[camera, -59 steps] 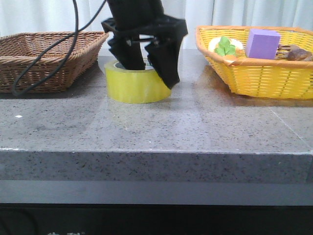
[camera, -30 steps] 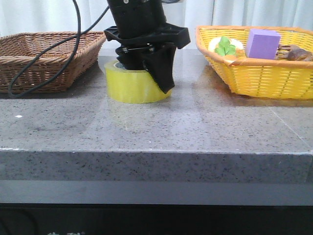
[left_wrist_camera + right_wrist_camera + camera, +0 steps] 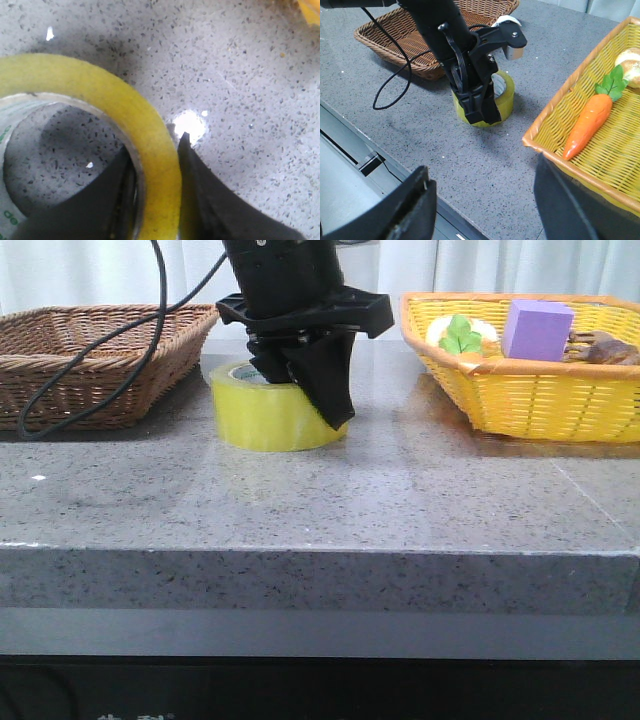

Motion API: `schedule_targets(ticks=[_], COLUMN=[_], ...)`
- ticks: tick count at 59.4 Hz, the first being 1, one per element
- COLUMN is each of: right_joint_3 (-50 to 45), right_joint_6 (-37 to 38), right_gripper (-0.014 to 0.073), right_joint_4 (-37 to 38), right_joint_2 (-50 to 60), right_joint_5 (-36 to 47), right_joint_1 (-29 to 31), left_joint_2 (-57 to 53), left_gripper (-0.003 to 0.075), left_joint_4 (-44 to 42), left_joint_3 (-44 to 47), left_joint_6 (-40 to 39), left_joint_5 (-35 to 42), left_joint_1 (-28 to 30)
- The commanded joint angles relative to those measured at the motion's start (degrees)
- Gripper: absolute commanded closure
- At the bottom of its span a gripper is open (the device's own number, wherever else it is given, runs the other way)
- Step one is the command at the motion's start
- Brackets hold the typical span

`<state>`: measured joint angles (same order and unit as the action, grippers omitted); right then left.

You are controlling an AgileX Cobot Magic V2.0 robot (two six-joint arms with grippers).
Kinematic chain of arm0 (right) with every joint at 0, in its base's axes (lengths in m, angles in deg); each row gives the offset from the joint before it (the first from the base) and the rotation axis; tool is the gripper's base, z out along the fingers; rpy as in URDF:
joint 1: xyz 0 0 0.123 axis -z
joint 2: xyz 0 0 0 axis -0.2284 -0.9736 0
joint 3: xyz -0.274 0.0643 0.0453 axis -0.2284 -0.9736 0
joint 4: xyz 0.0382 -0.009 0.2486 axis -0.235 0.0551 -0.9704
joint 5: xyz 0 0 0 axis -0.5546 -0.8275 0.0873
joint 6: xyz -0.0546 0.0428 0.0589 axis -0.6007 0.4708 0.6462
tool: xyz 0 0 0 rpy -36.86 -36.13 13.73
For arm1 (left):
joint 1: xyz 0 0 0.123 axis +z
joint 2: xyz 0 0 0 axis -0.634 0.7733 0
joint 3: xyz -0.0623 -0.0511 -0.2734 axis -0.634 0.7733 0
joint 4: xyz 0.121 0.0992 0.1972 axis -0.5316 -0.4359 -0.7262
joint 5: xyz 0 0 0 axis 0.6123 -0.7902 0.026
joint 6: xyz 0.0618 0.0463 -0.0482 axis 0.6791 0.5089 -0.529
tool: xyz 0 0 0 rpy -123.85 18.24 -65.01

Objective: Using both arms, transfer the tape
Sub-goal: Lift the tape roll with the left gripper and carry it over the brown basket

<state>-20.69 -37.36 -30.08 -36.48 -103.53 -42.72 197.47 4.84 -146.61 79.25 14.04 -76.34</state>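
I need to release the tape with my left gripper inside the brown wicker basket (image 3: 60,341), just behind its front rim.
The tape (image 3: 262,416), a wide translucent yellow roll with a pale core, stands on the grey table a little left of centre. My left gripper (image 3: 305,390) comes down on it from above and is shut on its right wall. In the left wrist view one black finger is inside the core and the other is outside, both pressed against the yellow wall (image 3: 100,86), with the left gripper (image 3: 156,152) astride it. The right wrist view shows the tape (image 3: 504,102) from above. My right gripper (image 3: 485,197) is open and empty, high over the table's front edge; it is out of the front view.
A brown wicker basket (image 3: 90,352) stands at the left, with the left arm's black cable (image 3: 95,390) hanging in front of it. A yellow basket (image 3: 520,395) at the right holds a purple block (image 3: 536,328), a carrot (image 3: 587,122) and other items. The table's front edge (image 3: 320,552) is near.
The left gripper's fingers have drawn together onto the tape's right wall. The roll has shifted slightly to the left and still rests on the table.
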Motion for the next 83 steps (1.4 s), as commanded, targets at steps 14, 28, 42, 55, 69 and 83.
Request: schedule_targets(ticks=[14, 28, 42, 55, 69, 83], right_joint_3=[1.4, 1.4, 1.4, 1.4, 1.4, 1.4], right_joint_6=[0.2, 0.2, 0.2, 0.2, 0.2, 0.2], right_gripper=[0.0137, 0.0137, 0.0137, 0.0137, 0.0137, 0.0137], right_joint_4=[-0.4, -0.4, -0.4, -0.4, -0.4, -0.4], right_joint_2=[-0.1, -0.1, -0.1, -0.1, -0.1, -0.1], right_joint_5=[4.0, 4.0, 4.0, 4.0, 4.0, 4.0], right_joint_1=[0.3, 0.3, 0.3, 0.3, 0.3, 0.3], left_joint_2=[-3.5, -3.5, -3.6, -4.5, -5.2, -5.2], left_gripper=[0.0704, 0.0733, 0.0733, 0.0733, 0.0733, 0.0733], left_joint_4=[-1.4, -3.8, -7.0, -9.3, -9.3, -9.2], left_joint_3=[-12.2, -21.2, -25.2, -25.2, -25.2, -24.7], left_joint_6=[-0.1, -0.1, -0.1, -0.6, -0.8, -0.8], left_joint_5=[-2.8, -6.8, -7.7, -7.7, -7.7, -7.7], left_joint_1=[-0.3, -0.2, -0.2, 2.8, 10.4, 18.2])
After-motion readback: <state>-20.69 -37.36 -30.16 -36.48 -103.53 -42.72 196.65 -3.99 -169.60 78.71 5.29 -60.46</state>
